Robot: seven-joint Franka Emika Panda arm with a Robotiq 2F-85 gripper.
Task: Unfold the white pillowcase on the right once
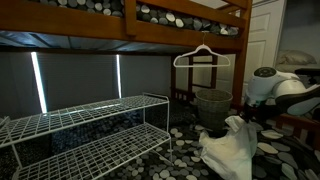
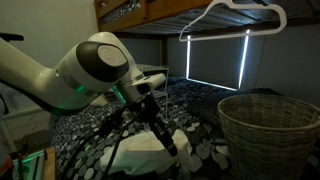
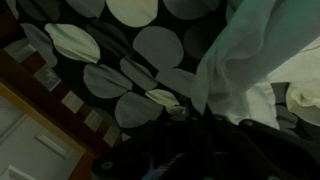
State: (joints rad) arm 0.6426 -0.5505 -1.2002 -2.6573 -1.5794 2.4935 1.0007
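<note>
My gripper is to release the raised corner of the white pillowcase on the dotted bedspread (image 1: 267,133) near the wooden bed rail.
The white pillowcase (image 1: 228,150) lies on the black bedspread with white dots and is pulled up into a peak at one corner. My gripper (image 1: 240,120) is at that peak, shut on the cloth. In an exterior view the gripper (image 2: 168,140) pinches the pillowcase (image 2: 145,152) just above the bed. In the wrist view the white cloth (image 3: 250,50) hangs from the dark jaws (image 3: 200,115) over the dotted bedspread (image 3: 150,50). The fingertips themselves are dark and hard to make out.
A white wire rack (image 1: 90,125) stands on the bed. A wicker basket (image 2: 270,130) (image 1: 212,105) sits close by. A white hanger (image 1: 203,55) (image 2: 230,15) hangs from the wooden bunk frame (image 1: 180,30) above. Light strips glow behind.
</note>
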